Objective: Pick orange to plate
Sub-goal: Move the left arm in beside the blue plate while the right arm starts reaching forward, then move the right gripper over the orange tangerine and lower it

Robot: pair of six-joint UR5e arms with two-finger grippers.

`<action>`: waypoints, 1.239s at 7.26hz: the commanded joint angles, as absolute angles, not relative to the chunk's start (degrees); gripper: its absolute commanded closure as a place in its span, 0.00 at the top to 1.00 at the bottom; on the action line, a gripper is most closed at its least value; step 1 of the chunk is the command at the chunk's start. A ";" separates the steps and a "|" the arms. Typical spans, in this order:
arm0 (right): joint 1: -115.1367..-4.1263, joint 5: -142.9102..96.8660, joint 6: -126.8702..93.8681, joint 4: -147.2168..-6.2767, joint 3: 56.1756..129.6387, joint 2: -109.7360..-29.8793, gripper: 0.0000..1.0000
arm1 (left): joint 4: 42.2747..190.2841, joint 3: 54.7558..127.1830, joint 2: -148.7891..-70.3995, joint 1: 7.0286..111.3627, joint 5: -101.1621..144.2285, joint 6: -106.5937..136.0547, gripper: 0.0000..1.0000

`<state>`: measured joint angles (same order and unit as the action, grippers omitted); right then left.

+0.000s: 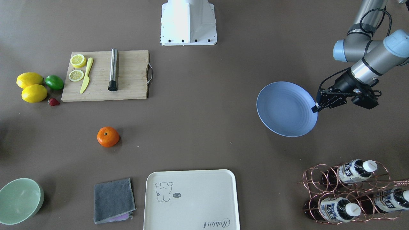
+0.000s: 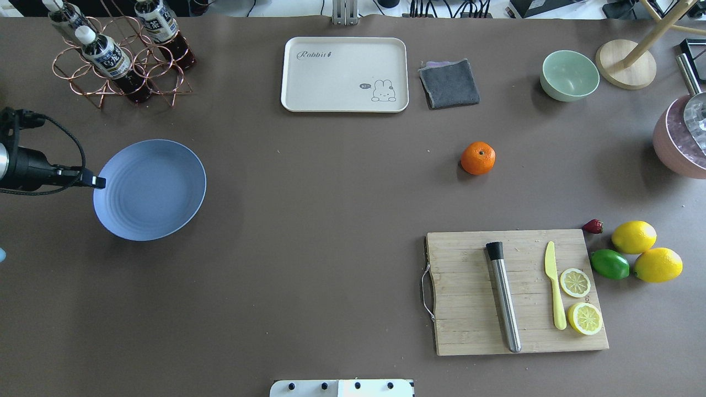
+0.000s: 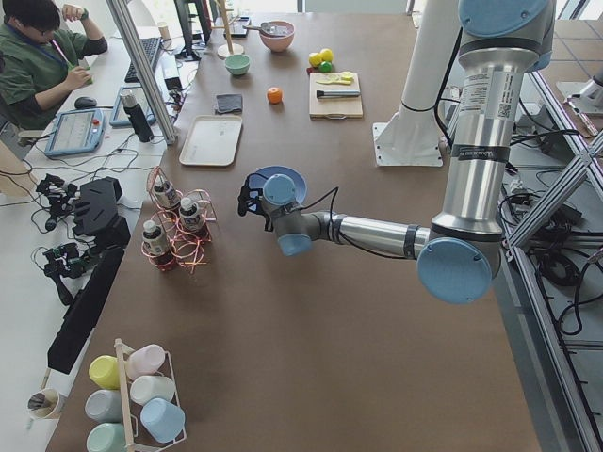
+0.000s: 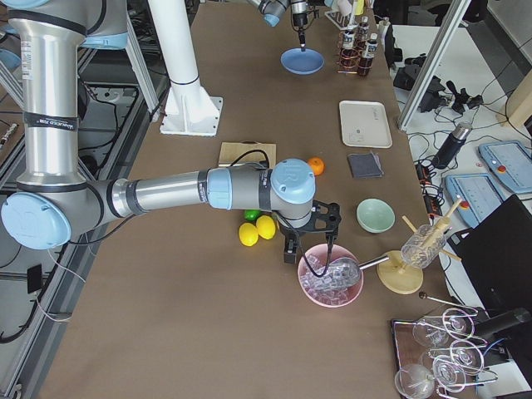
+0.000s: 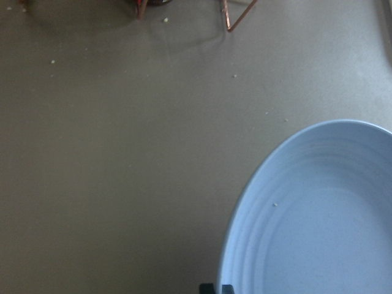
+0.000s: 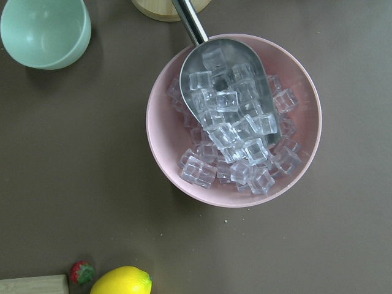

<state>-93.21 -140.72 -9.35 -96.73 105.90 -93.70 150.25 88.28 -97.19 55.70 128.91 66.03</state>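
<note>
Next, I set the periwinkle plate with my left gripper on the bare table (image 1: 186, 100) beside the cutting board's metal handle.
The orange (image 1: 108, 136) (image 2: 478, 158) lies alone on the brown table, between the cutting board and the grey cloth, far from both grippers. The periwinkle plate (image 1: 284, 110) (image 2: 151, 190) (image 5: 318, 220) is on the robot's left side and holds nothing. My left gripper (image 1: 314, 108) (image 2: 98, 182) points down at the plate's outer rim, and its narrow fingertips look shut on that rim. My right gripper (image 4: 309, 249) hangs over a pink bowl of ice. It shows only in the exterior right view, and it is open.
A cutting board (image 2: 469, 292) carries a steel muddler, a yellow knife and lemon slices. Beside it lie two lemons (image 2: 634, 237), a lime and a strawberry. Along the far edge are a cream tray (image 2: 345, 74), a grey cloth, a green bowl (image 2: 570, 74) and a bottle rack (image 2: 116, 55). The pink ice bowl (image 6: 233, 119) holds a scoop.
</note>
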 commanded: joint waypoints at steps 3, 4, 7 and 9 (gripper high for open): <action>-79.67 -138.80 -35.62 -83.26 106.79 -89.05 1.00 | 131.72 97.53 -108.69 44.16 117.01 75.30 0.00; -75.10 -135.82 -40.29 -81.06 106.61 -87.21 1.00 | 128.18 98.52 -111.50 40.38 112.63 77.24 0.00; -61.82 -127.38 -54.89 -80.77 105.91 -78.68 1.00 | 122.88 97.91 -116.44 29.56 99.27 78.57 0.00; -58.55 -125.51 -58.96 -80.77 105.47 -76.38 1.00 | 122.34 97.38 -117.07 24.72 93.98 78.57 0.00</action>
<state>-60.70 -126.68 -56.50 -80.79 105.67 -77.80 122.71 97.66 -116.48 27.80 97.29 78.54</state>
